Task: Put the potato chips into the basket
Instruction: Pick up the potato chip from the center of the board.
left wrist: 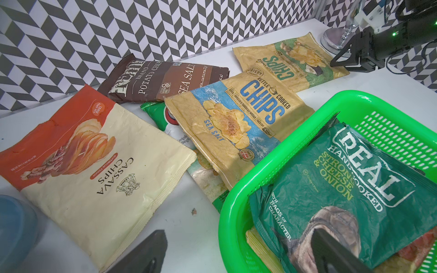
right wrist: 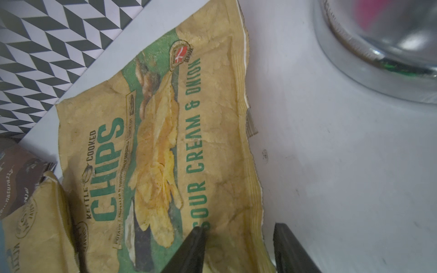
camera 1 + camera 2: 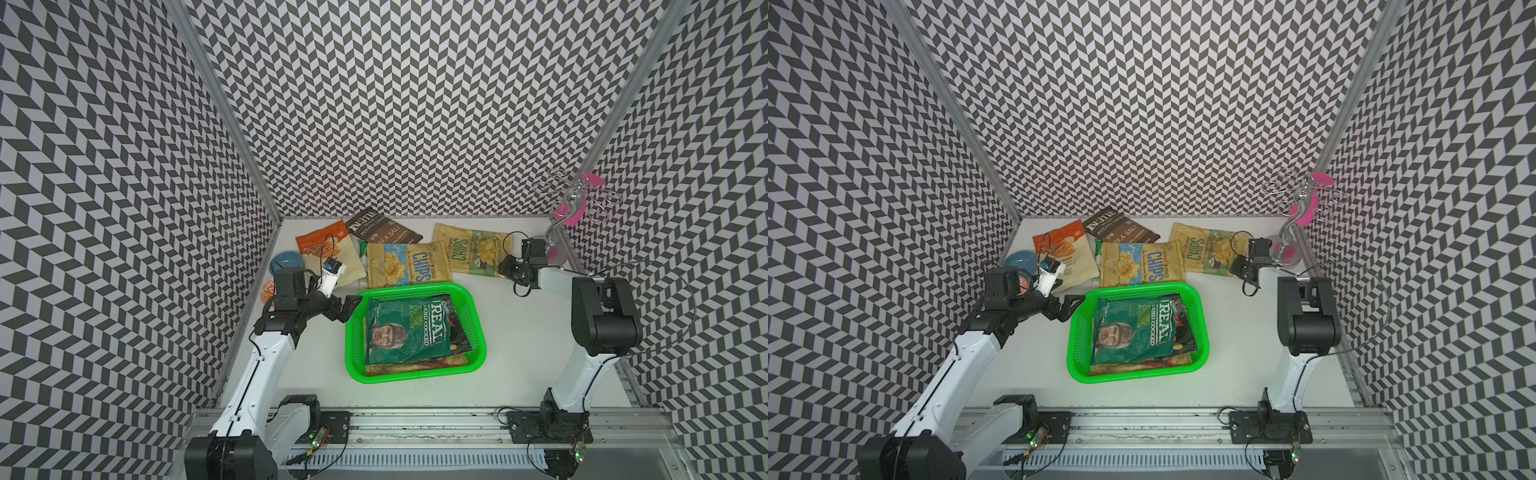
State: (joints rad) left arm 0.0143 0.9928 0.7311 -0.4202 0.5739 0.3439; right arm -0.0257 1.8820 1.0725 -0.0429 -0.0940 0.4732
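Note:
The green-print bag's sealed edge lies next to the chrome stand's base, so the robot's right gripper will first pull the bag clear, then take hold again of the bag's sealed edge (image 2: 255, 195) to lift it.
The green basket (image 3: 352, 365) sits mid-table and holds a dark green REAL bag (image 3: 405, 332) on top of other potato chips. Behind it lie a tan CHIPS bag with blue print (image 3: 409, 264), a tan CHIPS bag with green print (image 2: 165, 141), a brown SEA SALT bag (image 3: 382, 232), an orange-cream bag (image 1: 94, 165) and a partly hidden green-white bag (image 1: 163, 118). My left gripper (image 1: 236, 255) is open astride the basket's far left corner. My right gripper (image 2: 238, 238) is open, one finger on the green-print bag's sealed edge, the other over bare table.
A blue bowl (image 3: 286, 262) and an orange bowl (image 3: 267, 291) stand by the left wall behind the left arm. A chrome stand with pink pieces (image 3: 569, 216) rises in the far right corner, its round base (image 2: 378, 59) close to the right gripper. Patterned walls close three sides.

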